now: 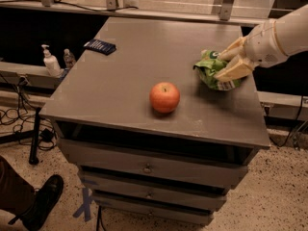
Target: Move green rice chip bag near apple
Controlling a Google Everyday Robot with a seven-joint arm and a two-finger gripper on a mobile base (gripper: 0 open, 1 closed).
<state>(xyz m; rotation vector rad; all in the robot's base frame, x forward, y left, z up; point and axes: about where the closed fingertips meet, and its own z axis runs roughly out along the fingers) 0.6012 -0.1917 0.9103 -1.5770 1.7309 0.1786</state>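
The robot's gripper needs to release the green rice chip bag on the grey cabinet top beside the red-orange apple (203, 83).
The green rice chip bag (212, 70) is crumpled between the fingers of my gripper (226, 64) at the right side of the grey cabinet top (144, 57). The gripper is shut on the bag and holds it just above the surface. The white arm reaches in from the right edge. The red-orange apple (164, 97) sits near the front middle of the top, to the left of the bag and a little nearer the front edge.
A flat dark-blue packet (99, 46) lies at the back left of the top. A white pump bottle (50, 61) and a small bottle (69, 58) stand on a ledge to the left. A person's shoe (41, 203) is on the floor at lower left.
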